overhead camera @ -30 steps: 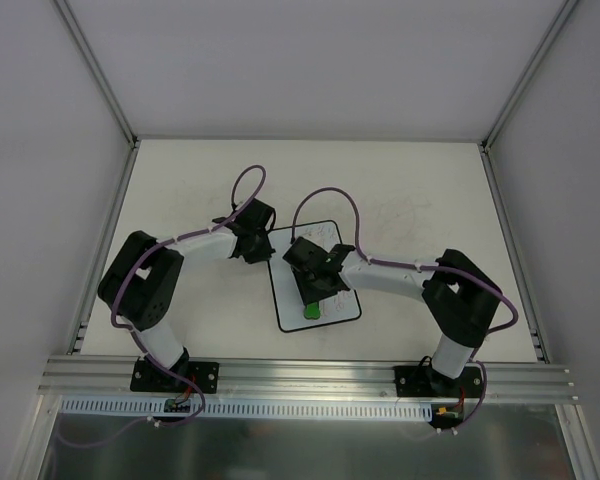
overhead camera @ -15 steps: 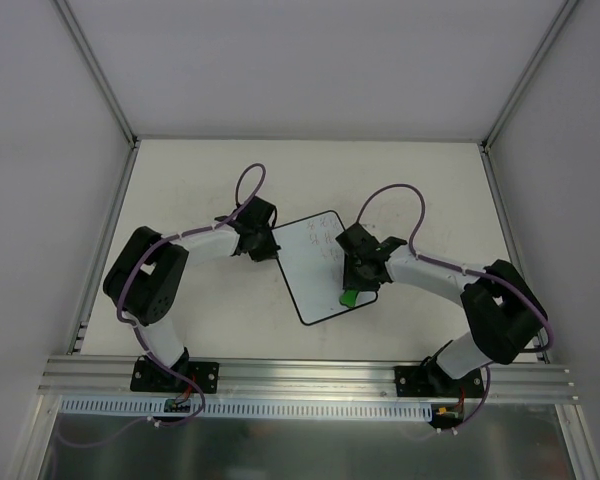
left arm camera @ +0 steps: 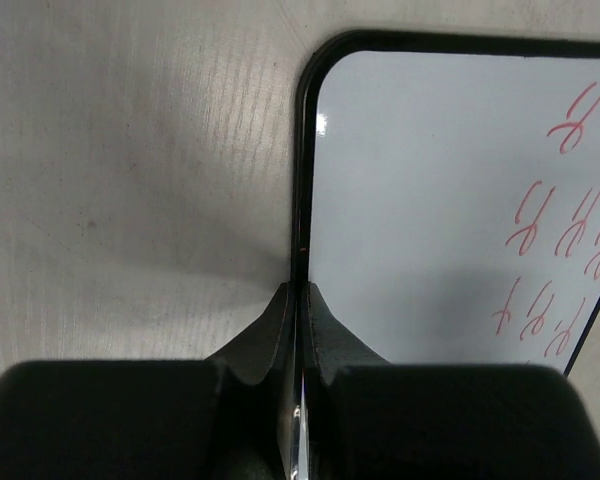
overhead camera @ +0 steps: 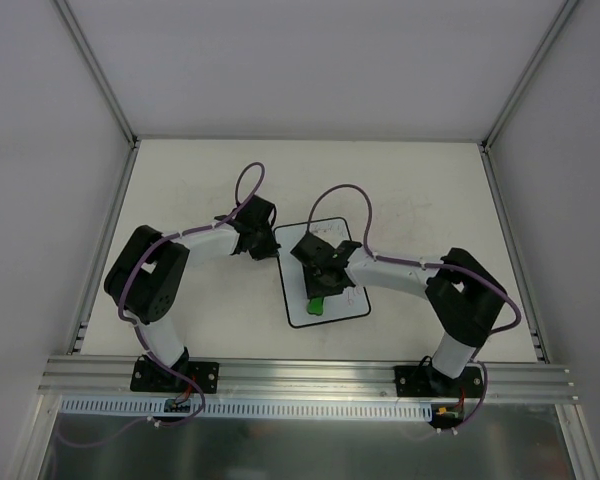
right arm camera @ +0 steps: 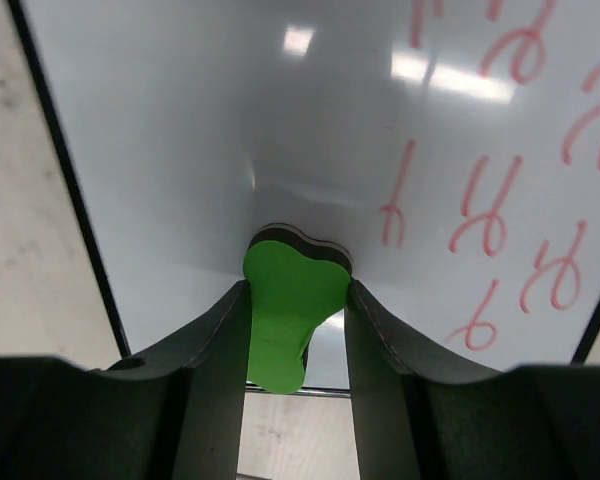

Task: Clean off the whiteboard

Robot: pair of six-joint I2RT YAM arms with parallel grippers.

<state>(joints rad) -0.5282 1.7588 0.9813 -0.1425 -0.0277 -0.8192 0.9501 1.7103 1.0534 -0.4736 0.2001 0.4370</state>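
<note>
The whiteboard is slanted, with my left gripper holding it close to its far corner, so I need to open that gripper and take the whiteboard's edge nearer the middle (overhead camera: pixel 281 273).
The whiteboard (overhead camera: pixel 330 300) lies flat on the table, white with a thin black border. My left gripper (overhead camera: pixel 273 243) is shut on the board's left edge near its far corner; the left wrist view shows the edge (left arm camera: pixel 302 200) pinched between the fingers, with red scribbles (left arm camera: pixel 570 250) at the right. My right gripper (overhead camera: pixel 320 298) is shut on a green eraser (overhead camera: pixel 316 306) and presses it on the board. In the right wrist view the eraser (right arm camera: pixel 290 300) sits between the fingers on blank white board, with red scribbles (right arm camera: pixel 500 220) to its right.
The cream tabletop (overhead camera: pixel 200 190) carries faint scratch marks. Aluminium frame rails (overhead camera: pixel 300 375) run along the near edge and both sides. Purple cables loop above both arms.
The board has swung back from its tilted pose towards square. My right gripper has moved left and nearer with the eraser across the board. My left gripper has stayed on the edge.
</note>
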